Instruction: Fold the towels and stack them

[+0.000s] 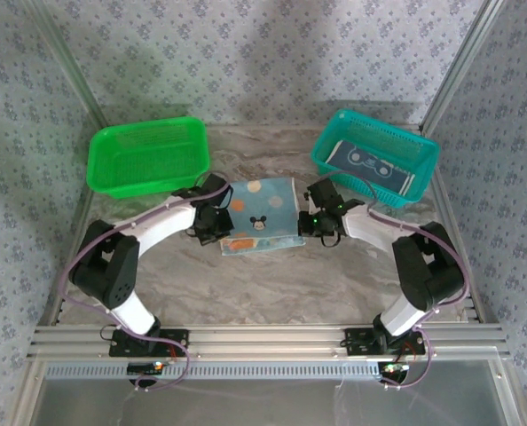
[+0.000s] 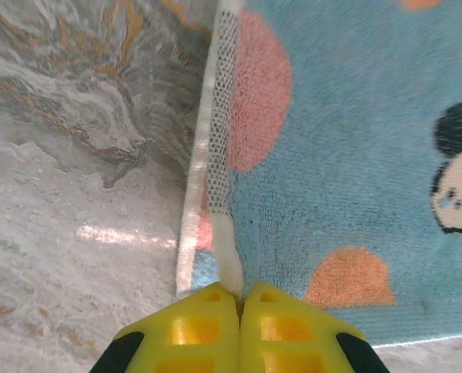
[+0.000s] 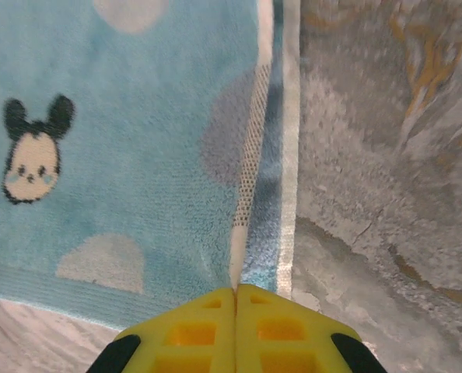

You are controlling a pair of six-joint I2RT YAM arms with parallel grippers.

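My right gripper is to let go of the towel's hem in the air, a few centimetres higher than it is now. The towel now lies on the marble table.
A light blue towel (image 1: 259, 213) with a cartoon mouse face, orange patches and pale dots lies on the marble table between both arms. My left gripper (image 1: 217, 226) is at its left edge, and in the left wrist view the yellow jaws (image 2: 240, 294) are shut on the towel's (image 2: 355, 155) white hem. My right gripper (image 1: 308, 222) is at the right edge, its jaws (image 3: 236, 289) shut on the hem of the towel (image 3: 122, 155). A second layer of cloth shows under each pinched edge. Another towel (image 1: 374, 164), dark with pale rings, lies in the teal basket (image 1: 334, 133).
A green basket (image 1: 99, 169) stands at the back left, close behind my left arm. The teal basket is at the back right, near my right arm. Bare marble table (image 1: 263, 284) lies in front of the towel. Patterned walls close in the sides and back.
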